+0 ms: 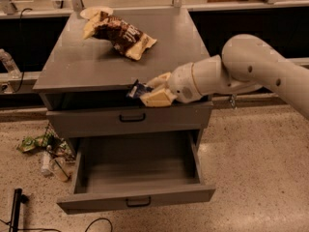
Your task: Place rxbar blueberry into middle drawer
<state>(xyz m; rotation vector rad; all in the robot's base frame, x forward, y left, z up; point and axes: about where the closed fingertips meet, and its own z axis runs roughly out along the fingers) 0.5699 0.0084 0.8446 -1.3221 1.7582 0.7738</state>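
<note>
I need to let go of the rxbar blueberry on the middle drawer's grey bottom, close behind the front panel's handle (pixel 133 173).
The rxbar blueberry (pixel 136 89), a small dark wrapper with a bit of blue, is pinched in my gripper (pixel 145 94). The gripper is shut on it and holds it just in front of the cabinet top's front edge, over the closed upper drawer (pixel 87 122). Below it the middle drawer (pixel 96 203) is pulled out wide, and its grey tray shows nothing inside. My white arm (pixel 251 71) reaches in from the right.
A brown and cream snack bag (pixel 121 34) and a pale item (pixel 94 12) lie at the back of the cabinet top (pixel 72 66). Litter and a bottle (pixel 46 151) lie on the floor left of the cabinet. A black pole (pixel 15 207) stands at the bottom left.
</note>
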